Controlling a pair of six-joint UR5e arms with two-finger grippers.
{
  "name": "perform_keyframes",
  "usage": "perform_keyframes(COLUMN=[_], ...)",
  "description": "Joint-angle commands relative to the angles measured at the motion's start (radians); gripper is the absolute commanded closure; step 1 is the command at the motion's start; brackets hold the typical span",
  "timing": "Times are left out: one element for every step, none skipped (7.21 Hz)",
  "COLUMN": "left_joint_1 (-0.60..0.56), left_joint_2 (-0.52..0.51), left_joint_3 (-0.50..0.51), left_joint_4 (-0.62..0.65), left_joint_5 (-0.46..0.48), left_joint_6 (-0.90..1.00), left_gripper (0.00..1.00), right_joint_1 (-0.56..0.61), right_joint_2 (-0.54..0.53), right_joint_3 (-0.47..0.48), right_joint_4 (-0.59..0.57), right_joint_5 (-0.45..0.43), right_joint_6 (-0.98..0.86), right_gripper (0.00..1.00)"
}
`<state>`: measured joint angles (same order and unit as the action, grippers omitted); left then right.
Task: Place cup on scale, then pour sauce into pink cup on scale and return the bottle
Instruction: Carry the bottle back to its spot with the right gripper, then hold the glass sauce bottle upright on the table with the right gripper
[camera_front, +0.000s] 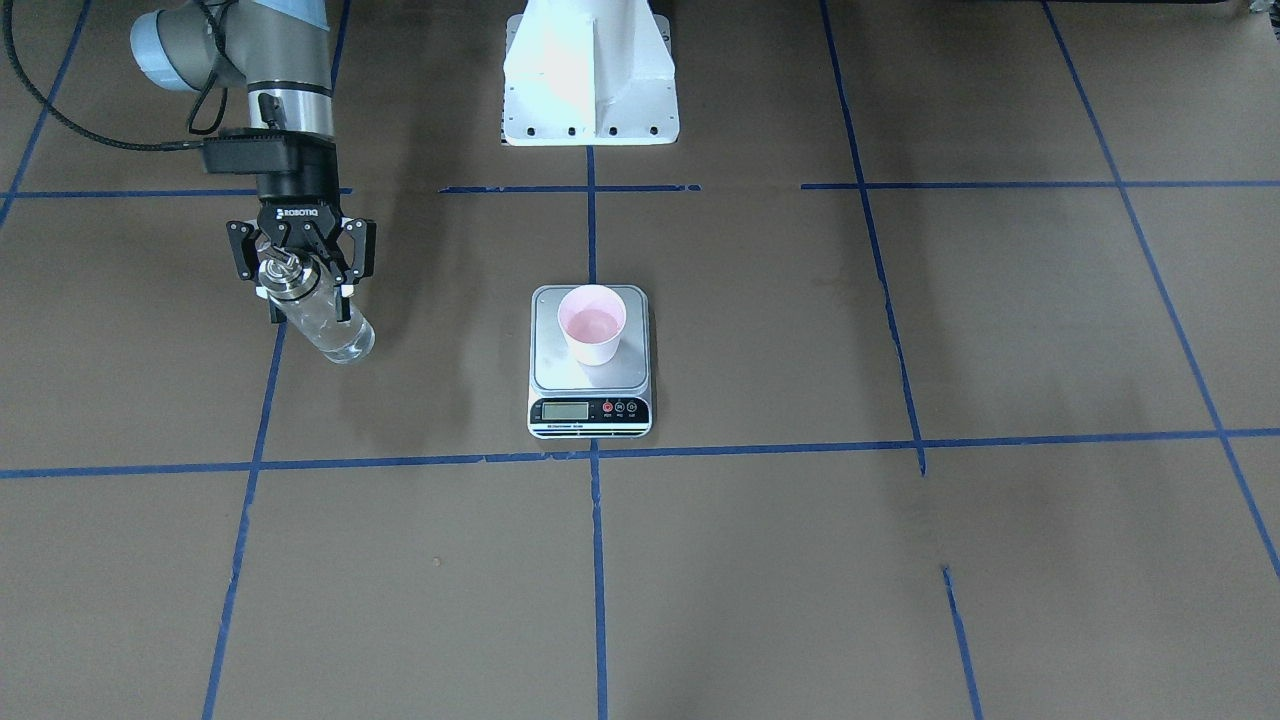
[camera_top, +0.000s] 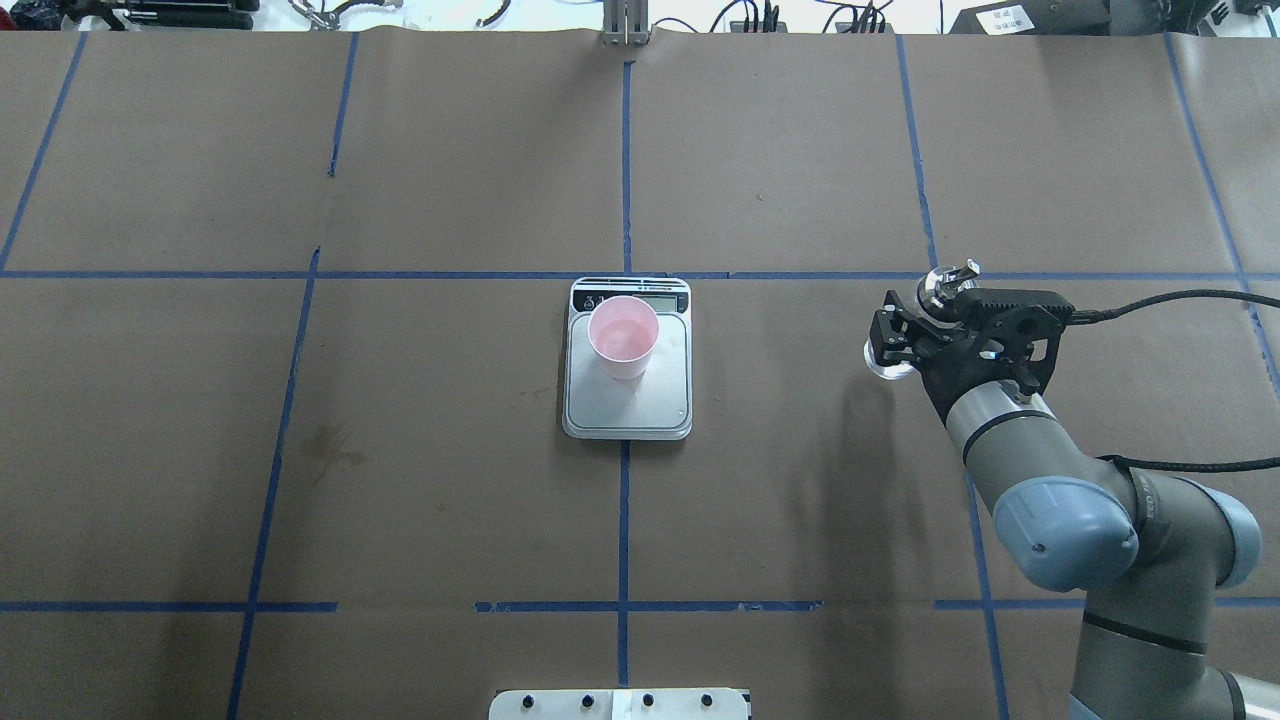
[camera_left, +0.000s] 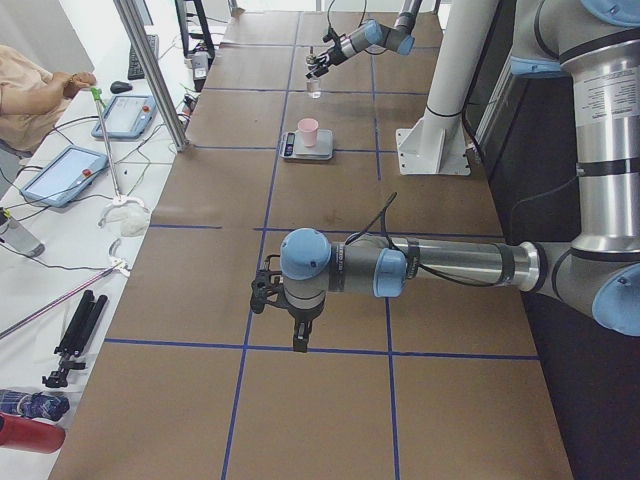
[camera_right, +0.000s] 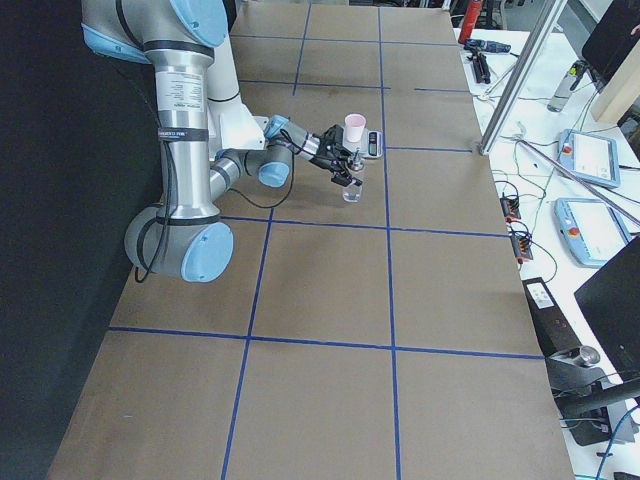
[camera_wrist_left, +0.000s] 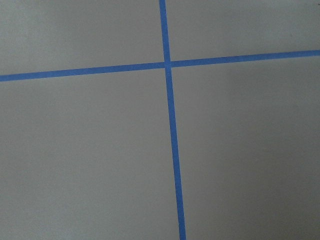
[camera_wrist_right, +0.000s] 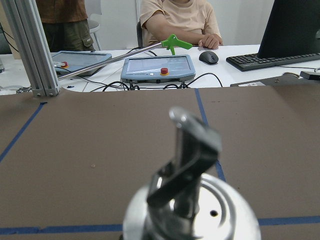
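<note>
The robot's right gripper will release the clear glass bottle on the table, at the scale side of the nearest blue tape (camera_front: 302, 366).
The pale pink cup (camera_front: 592, 325) stands upright on the steel scale (camera_front: 560, 372) at the table's middle, also shown from overhead as cup (camera_top: 623, 338) on scale (camera_top: 630, 408). Well off to the robot's right of it, my right gripper (camera_front: 300, 272) is shut on the neck of the clear glass bottle (camera_front: 328, 328), which holds colourless sauce. The silver cap and spout (camera_wrist_right: 192, 200) fill the right wrist view. Whether the bottle's base touches the table I cannot tell. My left gripper (camera_left: 297, 343) shows only in the exterior left view, high over bare table; whether it is open or shut I cannot tell.
The white robot base (camera_front: 590, 80) stands behind the scale. Blue tape lines (camera_wrist_left: 170, 125) grid the brown table. Beyond the table's far edge are an aluminium post (camera_wrist_right: 30, 47), tablets (camera_wrist_right: 157, 67) and people (camera_wrist_right: 180, 20).
</note>
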<state>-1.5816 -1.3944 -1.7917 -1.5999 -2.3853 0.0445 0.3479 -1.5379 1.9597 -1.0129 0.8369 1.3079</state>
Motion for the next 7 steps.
perform_keyframes(left_joint_1=[0.0,0.0,0.0,0.0,0.0,0.0,0.0], left_joint_2=[0.0,0.0,0.0,0.0,0.0,0.0,-0.002], left_joint_3=[0.0,0.0,0.0,0.0,0.0,0.0,0.0], left_joint_4=[0.0,0.0,0.0,0.0,0.0,-0.002,0.0], left_joint_5=[0.0,0.0,0.0,0.0,0.0,0.0,0.0], left_joint_6=[0.0,0.0,0.0,0.0,0.0,0.0,0.0], left_gripper=[0.0,0.0,0.0,0.0,0.0,0.0,0.0], right_joint_1=[-0.001,-0.001,-0.001,-0.001,-0.001,0.0,0.0], right_joint_2=[-0.011,-0.01,-0.01,-0.01,-0.01,-0.011,-0.013], right_joint_3=[-0.031,-0.05,-0.056,-0.059,-0.062,-0.064,-0.065], right_joint_4=[0.013,0.013,0.013,0.013,0.013,0.013,0.013], right_joint_5=[-0.022,-0.025,-0.024,-0.022,-0.021,-0.019,-0.018], right_joint_6=[0.001,0.001,0.001,0.002,0.004,0.002,0.002], right_gripper=[1.0,1.0,1.0,1.0,1.0,1.0,1.0])
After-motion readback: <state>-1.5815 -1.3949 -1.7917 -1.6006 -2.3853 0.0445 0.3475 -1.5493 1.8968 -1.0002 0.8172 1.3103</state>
